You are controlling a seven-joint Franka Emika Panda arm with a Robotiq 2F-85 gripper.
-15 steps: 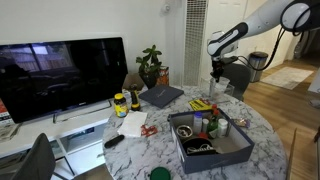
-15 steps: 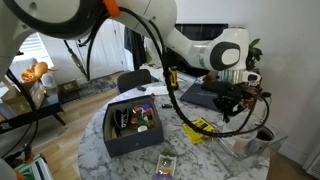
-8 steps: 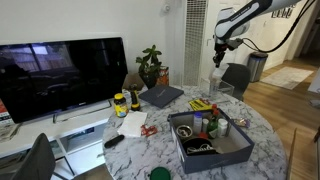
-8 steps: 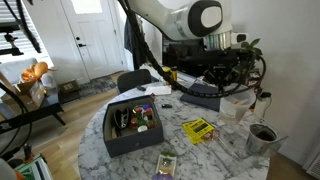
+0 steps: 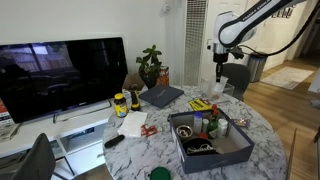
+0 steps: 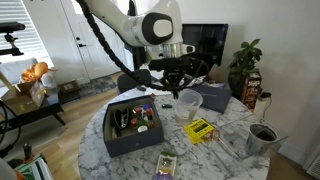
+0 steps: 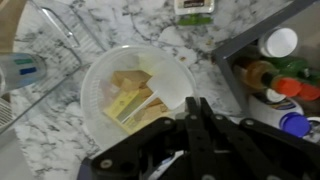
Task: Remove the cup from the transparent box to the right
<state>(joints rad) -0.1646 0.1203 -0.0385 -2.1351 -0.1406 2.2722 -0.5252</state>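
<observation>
The robot's gripper should release the clear plastic cup, now held above a yellow packet, on the marble table [image 5: 171,104] between the dark flat item with white lettering and the tray.
My gripper [image 6: 181,86] is shut on the rim of a clear plastic cup [image 6: 187,104] and holds it in the air above a yellow packet [image 6: 200,128]. In the wrist view the fingers [image 7: 188,100] pinch the cup's near rim, and the cup [image 7: 125,85] shows round from above with the packet visible through it. In an exterior view the gripper [image 5: 221,73] hangs over the table's far side. The transparent box [image 6: 256,148] stands apart at the table's edge with a dark round thing inside it.
A large dark blue-grey tray [image 6: 125,141] full of bottles and small items sits on the marble table and also shows in the other views [image 5: 226,151] [image 7: 246,40]. The tray's lid [image 5: 161,96], a plant [image 5: 151,66] and a TV [image 5: 62,72] are nearby.
The gripper rose from the transparent box with the clear cup in it and carried it across the table toward the tray, over the yellow packet.
</observation>
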